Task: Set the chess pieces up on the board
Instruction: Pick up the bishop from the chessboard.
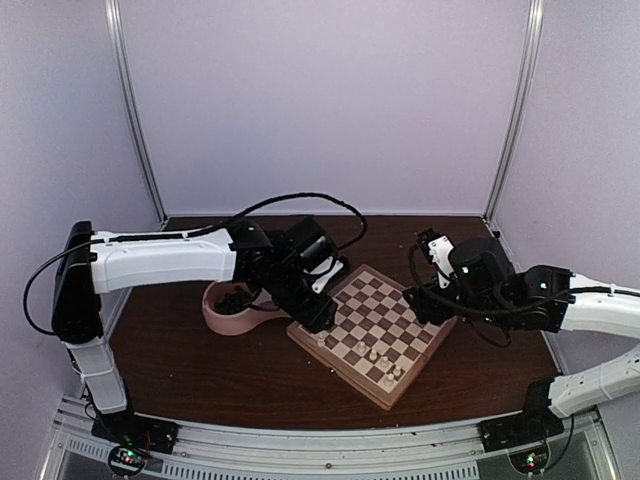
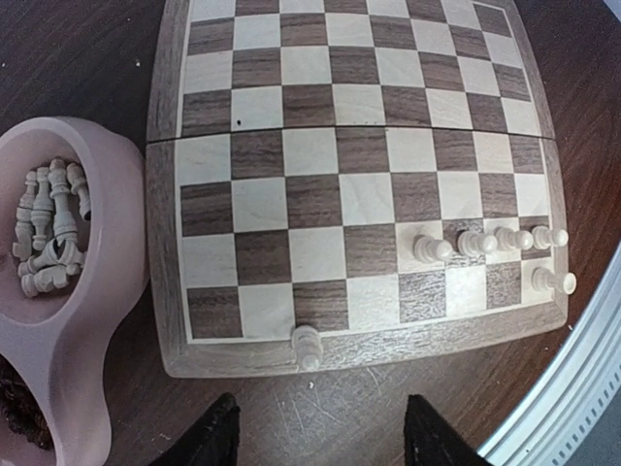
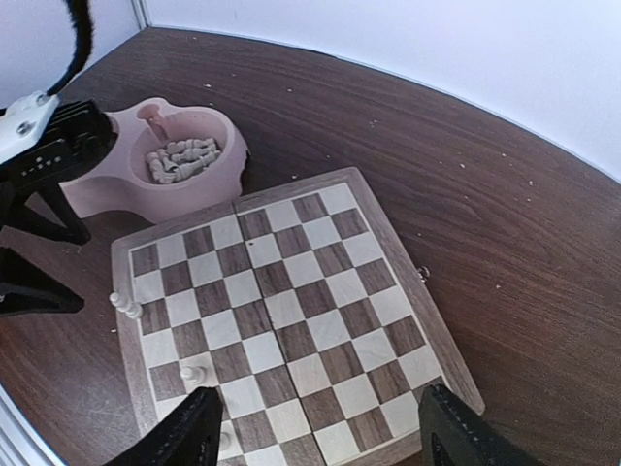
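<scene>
The cream piece is standing on the near rim of the board, so my left gripper needs to grab it and carry it to the light square (image 2: 466, 292) behind the row.
The board (image 1: 375, 300) lies at an angle in the middle of the table. Several cream chess pieces (image 2: 475, 242) stand in a row near its front corner, and one more (image 2: 553, 282) stands in front of them. Another piece (image 2: 307, 346) stands on the board's near rim, just ahead of my left gripper (image 2: 320, 432), which is open and holds nothing. My right gripper (image 3: 320, 432) hovers open over the board's (image 3: 291, 291) opposite side, also with nothing in it. More cream pieces (image 2: 49, 228) lie heaped in a pink dish.
The pink double-bowl dish (image 1: 212, 310) sits on the dark table just left of the board, under my left arm. Its other bowl holds dark pieces (image 2: 19, 413). A metal rail (image 1: 330, 450) runs along the near table edge.
</scene>
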